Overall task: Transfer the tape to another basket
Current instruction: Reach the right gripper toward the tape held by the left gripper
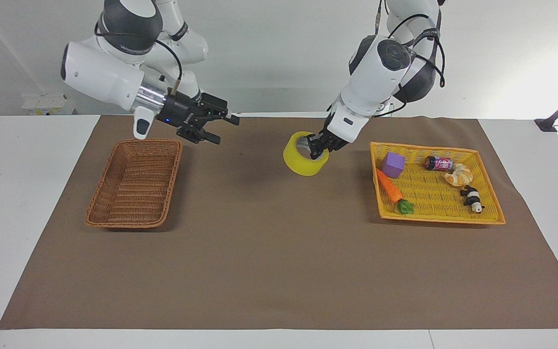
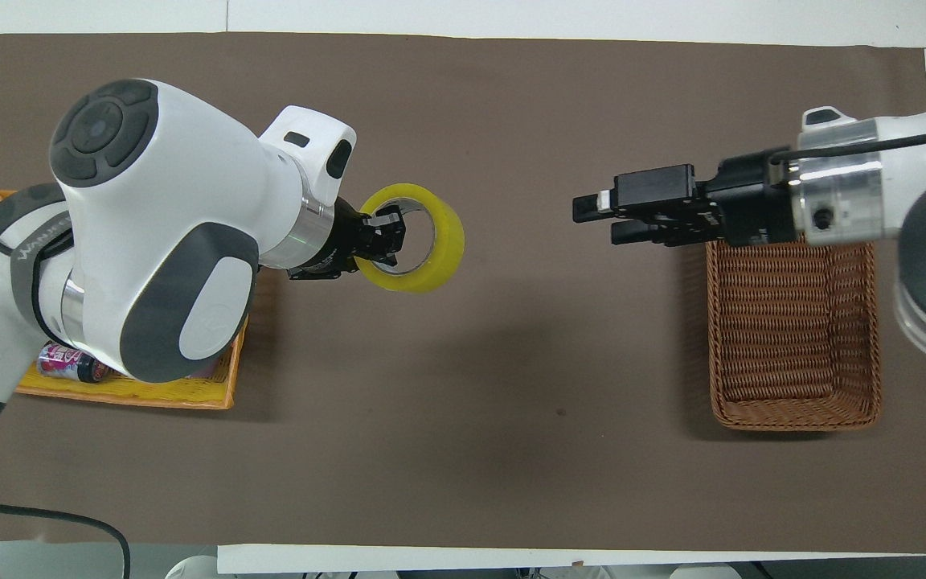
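Next, my right gripper closes on the free side of the yellow tape [image 2: 452, 240], across from the side my left gripper holds.
The yellow tape [image 1: 302, 162] hangs tilted above the brown mat, between the two baskets. My left gripper [image 1: 317, 147] is shut on its wall, with one finger inside the pale core. In the overhead view the left gripper [image 2: 387, 237] grips the side of the tape [image 2: 440, 251] toward the left arm's end. My right gripper [image 1: 222, 130] is open and empty in the air, over the mat beside the dark brown wicker basket [image 1: 133, 184]. It points toward the tape. It also shows in the overhead view [image 2: 604, 221], past the basket [image 2: 792, 338], which has nothing in it.
A flat yellow-orange tray [image 1: 434, 199] at the left arm's end holds a purple cube [image 1: 393, 165], a toy carrot [image 1: 389, 186], a small can [image 1: 439, 163], a bread piece [image 1: 458, 175] and a panda toy [image 1: 472, 198]. The left arm covers most of the tray [image 2: 133, 394] from above.
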Controlling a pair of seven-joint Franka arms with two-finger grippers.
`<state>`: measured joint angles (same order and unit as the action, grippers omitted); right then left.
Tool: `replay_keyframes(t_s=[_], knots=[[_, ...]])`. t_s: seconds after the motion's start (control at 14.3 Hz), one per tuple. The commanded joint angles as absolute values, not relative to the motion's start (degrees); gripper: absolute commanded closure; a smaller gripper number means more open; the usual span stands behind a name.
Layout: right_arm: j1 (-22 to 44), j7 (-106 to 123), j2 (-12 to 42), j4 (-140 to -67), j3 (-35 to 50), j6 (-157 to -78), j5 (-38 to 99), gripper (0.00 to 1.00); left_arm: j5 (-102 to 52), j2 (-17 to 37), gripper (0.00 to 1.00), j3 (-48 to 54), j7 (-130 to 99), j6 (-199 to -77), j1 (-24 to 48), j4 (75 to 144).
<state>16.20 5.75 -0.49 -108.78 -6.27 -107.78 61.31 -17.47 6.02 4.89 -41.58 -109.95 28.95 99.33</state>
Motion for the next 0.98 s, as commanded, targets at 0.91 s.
replay_keyframes(t_s=[0.91], knots=[[25.8, 16.0, 6.8, -109.2, -6.4, -117.3, 76.2, 0.00, -17.6, 5.4, 1.00, 4.7, -41.8, -109.4, 29.5, 99.4]])
